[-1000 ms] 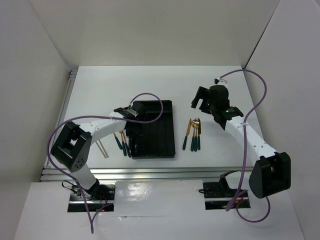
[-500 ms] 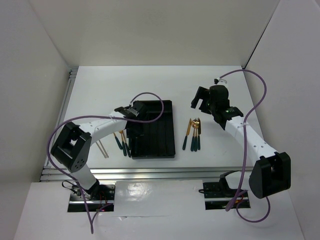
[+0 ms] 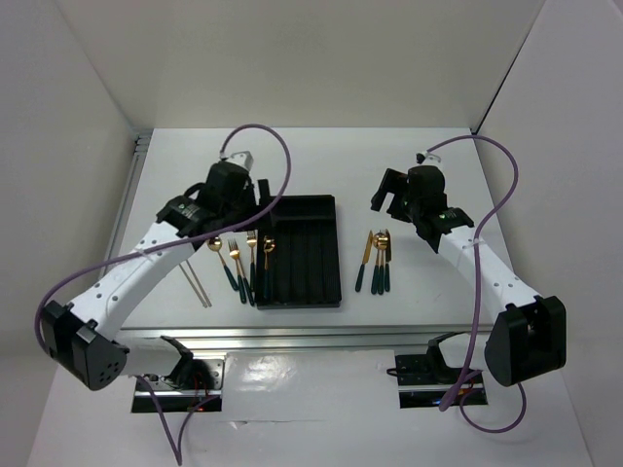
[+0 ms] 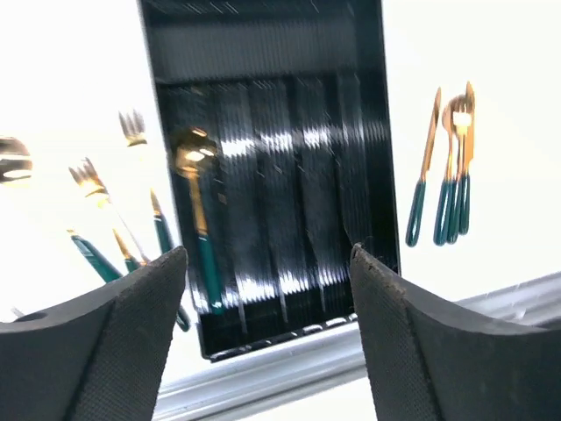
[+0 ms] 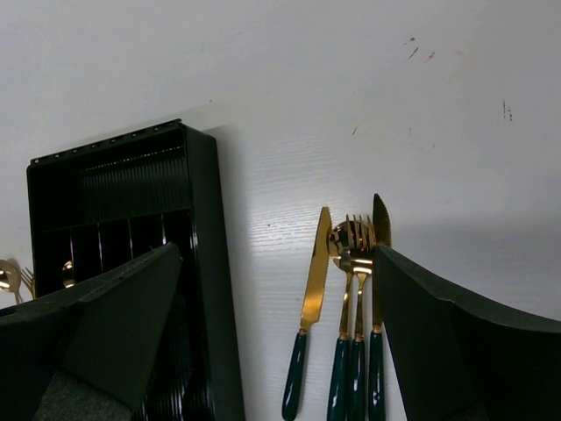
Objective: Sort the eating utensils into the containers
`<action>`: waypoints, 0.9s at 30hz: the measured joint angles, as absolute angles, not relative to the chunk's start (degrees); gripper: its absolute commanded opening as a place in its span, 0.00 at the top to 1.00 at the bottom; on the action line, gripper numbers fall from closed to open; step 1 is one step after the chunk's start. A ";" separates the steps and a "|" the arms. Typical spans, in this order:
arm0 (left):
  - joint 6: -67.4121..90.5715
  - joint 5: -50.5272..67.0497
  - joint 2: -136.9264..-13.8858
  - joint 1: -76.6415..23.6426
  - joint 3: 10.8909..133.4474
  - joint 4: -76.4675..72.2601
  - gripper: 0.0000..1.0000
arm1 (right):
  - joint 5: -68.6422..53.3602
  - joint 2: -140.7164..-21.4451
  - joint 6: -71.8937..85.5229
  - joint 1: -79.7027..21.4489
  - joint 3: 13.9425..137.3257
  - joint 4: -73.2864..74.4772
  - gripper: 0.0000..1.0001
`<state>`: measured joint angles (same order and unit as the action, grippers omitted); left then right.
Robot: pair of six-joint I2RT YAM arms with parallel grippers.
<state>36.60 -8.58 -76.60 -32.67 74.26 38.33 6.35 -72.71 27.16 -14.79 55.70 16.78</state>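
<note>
The spoon between the chopsticks and the forks should be grabbed next by my left gripper, where its green handle meets the gold neck (image 3: 225, 265) (image 4: 74, 236).
The black tray (image 3: 336, 255) lies mid-table, with one gold spoon with a green handle (image 3: 268, 255) in its leftmost long compartment (image 4: 197, 219). My left gripper (image 3: 255, 199) hangs high over the tray's far left corner, open and empty (image 4: 267, 351). Left of the tray lie a spoon (image 3: 214, 243), two forks (image 3: 251, 255), more green-handled pieces and pale chopsticks (image 3: 198, 284). Right of the tray, two knives, a spoon and a fork lie side by side (image 3: 378, 261). My right gripper (image 3: 389, 195) hovers open above that group (image 5: 280, 351), touching nothing; the nearest knife (image 5: 311, 298) lies between its fingers in view.
The tray (image 4: 289, 193) has a cross compartment at its far end and ribbed long slots. An aluminium rail (image 3: 292, 336) runs along the table's near edge, just below the tray. White walls close in the table on the left, back and right.
My left gripper has opened and risen up and back from the tray's left side. The spoon now lies loose in the leftmost compartment. The right arm has stayed put.
</note>
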 measured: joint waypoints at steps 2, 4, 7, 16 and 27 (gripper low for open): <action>36.29 -8.36 -74.26 -29.41 73.25 38.13 0.18 | 6.17 -72.71 27.14 -14.76 55.70 16.78 0.02; 36.36 -8.08 -72.71 -24.77 70.22 37.50 0.19 | 6.11 -72.71 27.11 -14.76 55.70 16.75 0.02; 37.17 -8.05 -72.62 -18.31 64.03 37.50 0.23 | 5.58 -72.71 27.11 -14.76 55.70 16.75 0.02; 44.95 -11.62 -76.55 -14.66 54.74 37.89 0.35 | 5.23 -72.71 26.26 -14.74 55.70 16.75 0.02; 49.93 -15.35 -84.84 -14.66 52.95 35.11 0.43 | 5.13 -72.71 25.85 -14.74 54.96 16.75 0.02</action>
